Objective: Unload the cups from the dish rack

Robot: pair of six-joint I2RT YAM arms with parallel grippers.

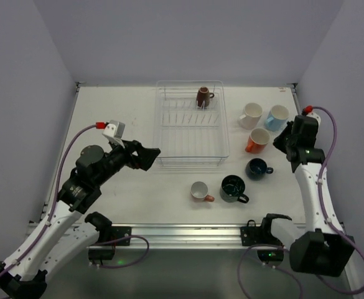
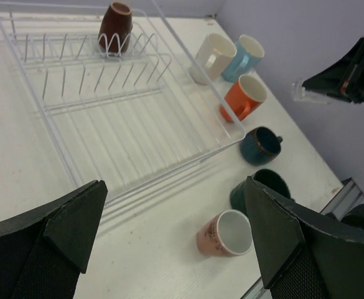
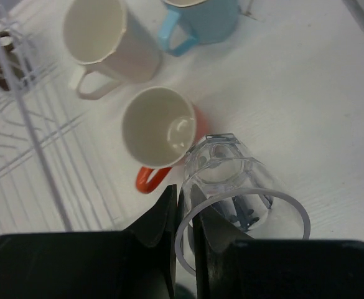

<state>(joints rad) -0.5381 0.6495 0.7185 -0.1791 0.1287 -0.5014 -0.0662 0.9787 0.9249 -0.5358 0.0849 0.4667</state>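
I will use my right gripper to set the clear glass down on the table point(image 1: 278, 146) point(image 3: 250, 116) beside the orange cup, just nearer than the light blue cup.
The white wire dish rack point(image 1: 191, 148) stands at the back middle of the table with one dark brown cup point(image 1: 203, 96) upside down on its tines. Right of it stand the cream point(image 1: 251, 114), light blue point(image 1: 277, 116) and orange point(image 1: 257, 140) cups. The navy point(image 1: 257, 168), dark green point(image 1: 233, 188) and salmon pink point(image 1: 200, 191) cups are nearer. My right gripper point(image 3: 185, 212) is shut on the rim wall of the clear glass point(image 3: 238, 187), held above the table just right of the orange cup point(image 3: 160, 128). My left gripper point(image 1: 149, 156) is open and empty at the rack's near left corner.
In the left wrist view the rack's near rim point(image 2: 169, 171) lies just past my open fingers, and the pink cup point(image 2: 226, 233) stands upright below them. The table's right edge runs close behind the right arm point(image 1: 309, 180). Grey walls close in three sides.
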